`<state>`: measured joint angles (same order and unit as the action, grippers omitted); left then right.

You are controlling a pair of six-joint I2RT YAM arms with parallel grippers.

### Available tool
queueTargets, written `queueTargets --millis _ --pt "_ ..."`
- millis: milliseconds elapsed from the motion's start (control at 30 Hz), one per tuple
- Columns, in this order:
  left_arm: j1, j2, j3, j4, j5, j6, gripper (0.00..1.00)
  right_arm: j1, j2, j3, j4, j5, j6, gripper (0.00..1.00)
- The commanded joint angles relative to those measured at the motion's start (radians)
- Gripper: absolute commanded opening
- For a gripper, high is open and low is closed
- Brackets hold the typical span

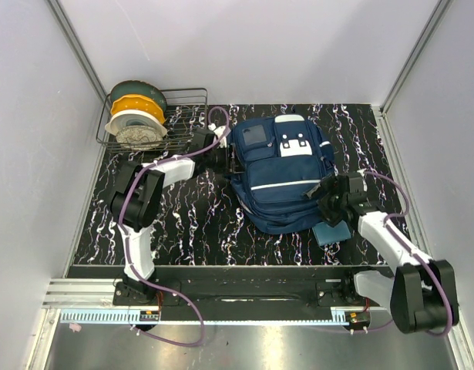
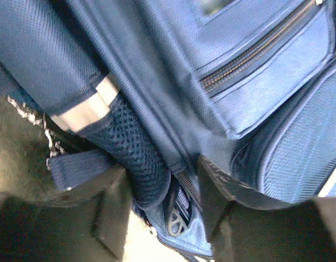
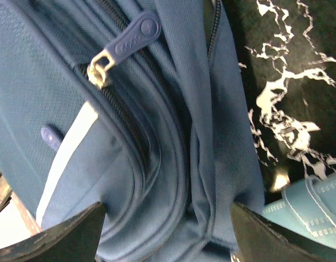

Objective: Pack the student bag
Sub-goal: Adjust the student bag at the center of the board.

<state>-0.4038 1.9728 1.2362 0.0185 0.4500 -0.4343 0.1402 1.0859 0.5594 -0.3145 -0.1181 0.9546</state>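
Note:
I should open my left gripper, as it spans the bag's zip edge along with the mesh strap, and take just the mesh strap (image 2: 116, 121) next to its beige band.
The student bag (image 1: 283, 173), navy blue with white stripes and a grey patch, lies flat in the middle of the black marbled table. My left gripper (image 1: 225, 158) is at its far left edge. In the left wrist view the gripper (image 2: 162, 202) is closed on the bag's (image 2: 255, 109) mesh strap (image 2: 132, 147) and zip edge. My right gripper (image 1: 329, 196) is at the bag's near right side. In the right wrist view the gripper (image 3: 168, 229) stands wide open with folds of the bag (image 3: 173, 164) between the jaws. A blue zipper pull (image 3: 129, 41) lies above them.
A small teal-blue pouch (image 1: 331, 233) lies on the table by the bag's near right corner, under my right arm; it also shows in the right wrist view (image 3: 310, 213). A wire rack (image 1: 186, 116) with green, yellow and white plates and bowls stands at the back left. Grey walls enclose the table.

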Motion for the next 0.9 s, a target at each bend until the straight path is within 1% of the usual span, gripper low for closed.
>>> queueTargets --millis 0,33,67,100,133,200,267,300,333,367,433,467,500,533,567,600,633,667,700,733,767,833,867 --pt "-0.001 0.04 0.023 0.066 0.084 -0.017 0.37 -0.008 0.112 0.013 0.115 -0.049 0.004 0.99" --pt "-0.004 0.04 0.016 0.069 0.087 -0.024 0.2 -0.011 0.133 0.023 0.121 -0.051 -0.003 0.98" --pt "-0.004 0.031 0.011 0.069 0.088 -0.026 0.12 -0.014 0.172 0.046 0.13 -0.057 -0.014 0.88" --pt "-0.007 0.026 0.005 0.069 0.092 -0.027 0.05 -0.019 0.19 0.059 0.155 -0.06 -0.023 0.84" --pt "-0.009 0.018 -0.006 0.067 0.089 -0.027 0.0 -0.025 0.207 0.072 0.157 -0.061 -0.028 0.8" --pt "-0.013 -0.009 -0.017 0.06 0.09 -0.032 0.0 -0.042 0.253 0.121 0.173 -0.063 -0.054 0.71" --pt "-0.02 -0.044 -0.041 0.061 0.095 -0.055 0.0 -0.062 0.285 0.178 0.172 -0.069 -0.066 0.67" --pt "-0.029 -0.058 -0.052 0.063 0.089 -0.069 0.0 -0.073 0.295 0.198 0.184 -0.08 -0.073 0.61" --pt "-0.035 -0.072 -0.073 0.067 0.088 -0.09 0.0 -0.086 0.304 0.221 0.19 -0.083 -0.085 0.58" --pt "-0.043 -0.1 -0.084 0.073 0.087 -0.099 0.0 -0.096 0.325 0.278 0.189 -0.08 -0.114 0.57" --pt "-0.07 -0.126 -0.106 0.074 0.067 -0.121 0.0 -0.134 0.354 0.339 0.173 -0.094 -0.131 0.57" --pt "-0.081 -0.146 -0.11 0.075 0.065 -0.129 0.0 -0.134 0.385 0.403 0.169 -0.104 -0.146 0.57" --pt "-0.102 -0.155 -0.115 0.074 0.059 -0.136 0.0 -0.167 0.402 0.436 0.16 -0.112 -0.154 0.57" --pt "-0.115 -0.163 -0.119 0.075 0.055 -0.152 0.01 -0.177 0.425 0.468 0.154 -0.114 -0.161 0.58" --pt "-0.127 -0.175 -0.124 0.074 0.05 -0.161 0.05 -0.195 0.469 0.529 0.147 -0.118 -0.174 0.59" --pt "-0.153 -0.18 -0.126 0.075 0.039 -0.17 0.22 -0.205 0.498 0.56 0.135 -0.147 -0.178 0.61" --pt "-0.165 -0.183 -0.132 0.083 0.035 -0.182 0.26 -0.211 0.525 0.591 0.129 -0.166 -0.183 0.62" --pt "-0.174 -0.181 -0.133 0.086 0.032 -0.187 0.27 -0.223 0.583 0.655 0.114 -0.188 -0.194 0.68" --pt "-0.19 -0.18 -0.133 0.087 0.024 -0.195 0.33 -0.228 0.609 0.684 0.08 -0.228 -0.2 0.74" --pt "-0.191 -0.178 -0.133 0.089 0.024 -0.207 0.41 -0.232 0.629 0.709 0.057 -0.245 -0.206 0.78" --pt "-0.191 -0.173 -0.135 0.089 0.024 -0.211 0.5 -0.238 0.652 0.746 0.036 -0.262 -0.223 0.87" --pt "-0.191 -0.176 -0.135 0.077 0.012 -0.212 0.61 -0.238 0.635 0.746 0.002 -0.252 -0.24 0.91" --pt "-0.191 -0.183 -0.133 0.071 0.006 -0.207 0.65 -0.238 0.585 0.713 -0.001 -0.232 -0.247 0.95"
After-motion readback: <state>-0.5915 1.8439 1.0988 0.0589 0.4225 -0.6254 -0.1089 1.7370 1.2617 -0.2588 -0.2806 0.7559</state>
